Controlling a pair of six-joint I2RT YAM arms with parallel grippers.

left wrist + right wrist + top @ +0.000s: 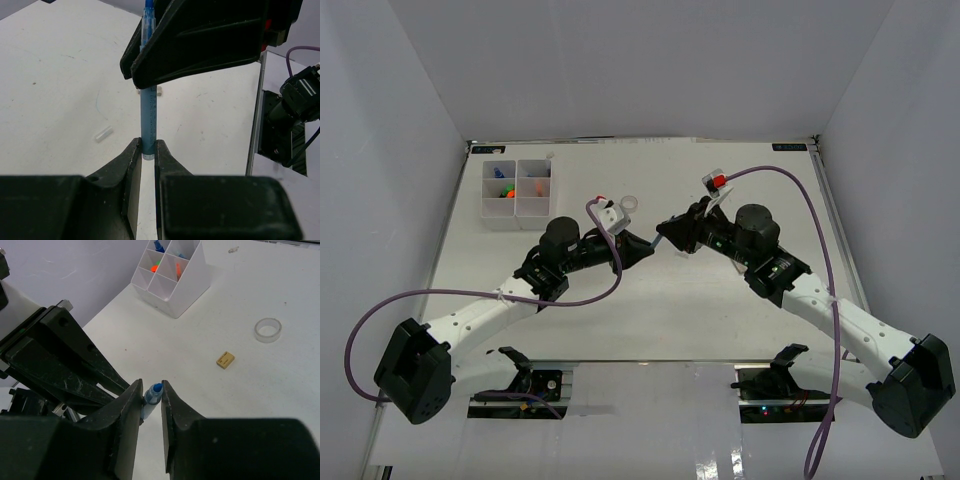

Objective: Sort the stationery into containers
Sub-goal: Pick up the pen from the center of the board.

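My left gripper pinches just the blue pen's rear end. It should open and take the blue pen's body further up [148,114] before my right gripper opens.
A blue pen [655,238] hangs above the table's middle, held between both grippers. My left gripper [645,244] is shut on its flat rear end, as the left wrist view [148,149] shows, with the pen barrel [148,112] running up into the right gripper's black fingers [200,40]. My right gripper [667,233] is closed around the pen's blue-tipped end [154,392]. The white organiser tray [517,212] stands at the far left and holds orange and green highlighters [159,265] and a blue item. A clear tape ring [630,203] lies on the table.
In the right wrist view the tape ring [268,330] and a small tan block [225,360] lie loose to the right of the tray [177,302]. A small clear cap [103,133] lies on the table under the right gripper. Purple cables arc over both arms.
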